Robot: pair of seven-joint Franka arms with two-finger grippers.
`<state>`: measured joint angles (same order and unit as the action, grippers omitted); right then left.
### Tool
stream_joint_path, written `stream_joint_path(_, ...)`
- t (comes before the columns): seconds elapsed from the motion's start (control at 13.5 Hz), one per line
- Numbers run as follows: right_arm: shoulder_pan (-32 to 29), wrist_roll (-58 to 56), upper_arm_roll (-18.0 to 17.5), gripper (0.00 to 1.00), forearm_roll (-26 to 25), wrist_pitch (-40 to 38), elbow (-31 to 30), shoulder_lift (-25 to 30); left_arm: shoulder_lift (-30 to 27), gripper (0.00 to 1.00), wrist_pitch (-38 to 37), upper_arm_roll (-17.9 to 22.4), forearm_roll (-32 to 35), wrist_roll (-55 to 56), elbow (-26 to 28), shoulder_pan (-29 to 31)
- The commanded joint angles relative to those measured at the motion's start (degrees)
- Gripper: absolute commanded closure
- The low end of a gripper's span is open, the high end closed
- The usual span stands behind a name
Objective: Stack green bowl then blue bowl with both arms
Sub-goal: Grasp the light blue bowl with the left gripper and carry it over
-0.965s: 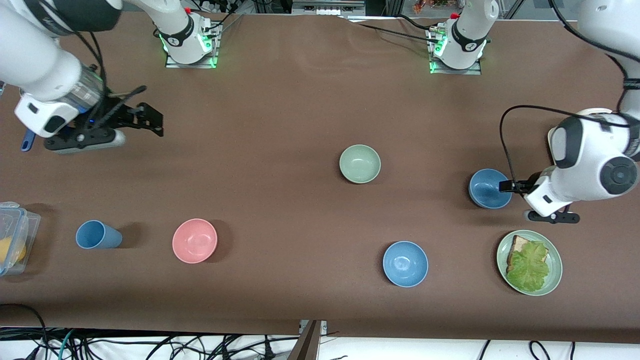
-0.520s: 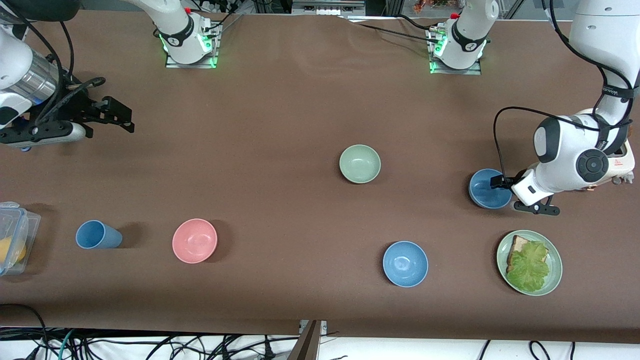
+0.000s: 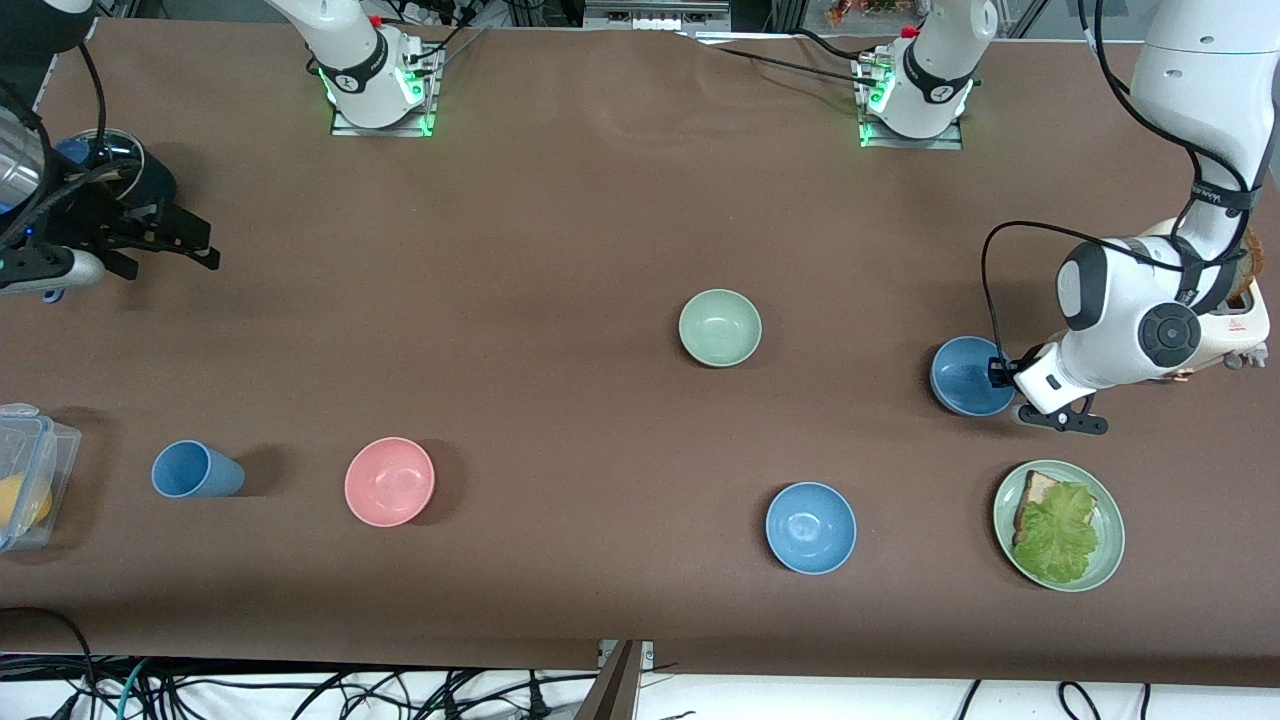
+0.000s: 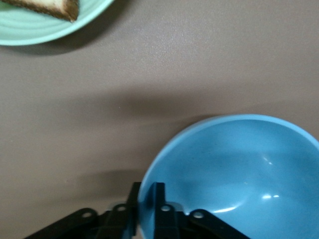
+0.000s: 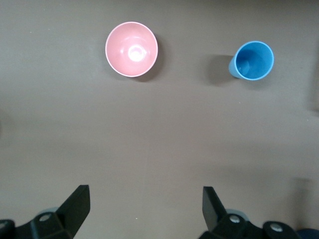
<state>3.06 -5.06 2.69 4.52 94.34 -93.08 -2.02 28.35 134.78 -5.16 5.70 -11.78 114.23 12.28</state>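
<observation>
The left gripper will release the blue bowl inside the green bowl (image 3: pixel 721 325) mid-table.
The green bowl (image 3: pixel 720 327) sits upright and alone mid-table. My left gripper (image 3: pixel 997 376) is shut on the rim of a blue bowl (image 3: pixel 965 375) toward the left arm's end. In the left wrist view one of the fingers (image 4: pixel 158 204) is inside the bowl (image 4: pixel 239 169) and the other outside, around the left gripper's pinch point (image 4: pixel 145 199). A second blue bowl (image 3: pixel 811 527) lies nearer the front camera. My right gripper (image 3: pixel 195 250) is open and empty, up over the right arm's end of the table; it also shows in the right wrist view (image 5: pixel 144 209).
A green plate (image 3: pixel 1108 560) with bread and lettuce lies nearer the camera than the held bowl; its rim shows in the left wrist view (image 4: pixel 50 30). A pink bowl (image 3: pixel 389 481), a blue cup (image 3: pixel 195 470) and a clear container (image 3: pixel 25 475) lie toward the right arm's end.
My left gripper has closed on the blue bowl's rim and the bowl has shifted slightly toward the green bowl. My right gripper has drawn back toward its end of the table.
</observation>
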Motion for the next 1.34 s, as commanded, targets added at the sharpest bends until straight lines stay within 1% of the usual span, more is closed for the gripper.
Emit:
stream_joint_path(0.0,-2.01,-0.30,-1.46,0.00,-0.03,-2.57,1.05,0.09,-1.02,1.00,-0.13,-0.12,0.62,-1.31,-0.76,1.07)
stream_joint_path(0.07,-1.92,-0.13,-1.29,0.00,-0.12,-3.54,1.23,0.17,-1.10,1.00,-1.01,-0.12,0.71,-1.14,-1.98,1.08)
stream_joint_path(0.15,-1.92,0.83,-1.72,0.00,-1.26,-4.16,1.40,0.26,-1.89,1.00,-2.84,-0.29,0.71,-1.05,-3.47,1.08)
stream_joint_path(0.3,-1.39,2.42,-2.95,0.00,-4.24,-4.16,1.58,0.26,-3.64,1.00,-11.42,-1.08,0.01,-0.26,-7.86,0.12)
stream_joint_path(0.37,-1.39,2.95,-4.00,0.00,-4.86,-4.16,1.75,0.35,-3.74,1.00,-16.17,-2.48,-0.17,0.79,-10.49,-0.58)
stream_joint_path(0.45,-1.39,2.87,-4.10,0.00,-4.78,-4.16,2.10,0.26,-3.74,1.00,-19.70,-4.14,0.01,2.89,-12.78,-0.85)
stream_joint_path(0.52,-1.39,2.78,-4.27,0.00,-4.87,-4.25,2.54,0.26,-3.74,1.00,-22.61,-6.77,-0.17,5.34,-14.72,-0.94)
stream_joint_path(0.59,-1.39,2.78,-4.53,0.00,-4.87,-4.77,2.63,0.26,-3.74,1.00,-24.72,-10.28,-0.17,9.11,-16.30,-0.94)
stream_joint_path(0.74,-1.39,2.78,-4.45,0.00,-4.78,-5.04,3.68,0.17,-3.22,1.00,-25.45,-16.78,0.01,18.77,-16.58,-1.47)
stream_joint_path(0.82,-1.48,2.60,-4.36,0.00,-4.78,-4.95,5.34,-0.35,-2.61,1.00,-25.45,-18.56,0.01,23.34,-16.58,-3.21)
stream_joint_path(0.89,-1.57,2.43,-4.19,0.00,-4.78,-4.87,6.84,-1.22,-1.90,1.00,-25.45,-18.66,-0.34,27.13,-16.58,-5.84)
stream_joint_path(1.04,-1.57,2.60,-4.01,0.00,-4.87,-4.69,7.38,-1.49,-0.41,1.00,-25.36,-18.66,-4.28,28.91,-16.67,-10.94)
stream_joint_path(1.11,-1.65,2.51,-4.01,0.00,-5.04,-4.78,7.38,-1.58,0.47,1.00,-25.10,-18.66,-6.04,28.92,-16.58,-12.44)
stream_joint_path(1.26,-1.48,2.60,-4.27,0.00,-6.10,-4.69,7.38,-1.67,1.70,1.00,-24.92,-18.66,-6.76,28.84,-16.58,-14.73)
